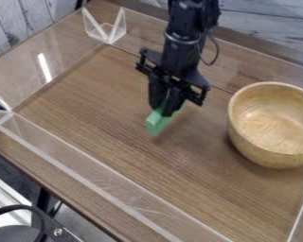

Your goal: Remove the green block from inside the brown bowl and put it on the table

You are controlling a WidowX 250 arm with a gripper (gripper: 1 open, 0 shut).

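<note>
Next, my gripper sets the green block, now held slanting over the table's middle, down on the bare wood (144, 150) just in front of it, towards the near acrylic side.
My gripper (167, 106) points down over the middle of the table (91, 113), shut on the green block (158, 122). The block is held slanting in the fingers, its near end sticking out below them toward the front left. The brown bowl (276, 126) sits to the right of the gripper, well apart from it, and its pale inside holds nothing.
Low clear acrylic walls (65, 156) edge the tabletop. A small clear stand (103, 25) sits at the far left corner. Bare wood lies left of and in front of the gripper.
</note>
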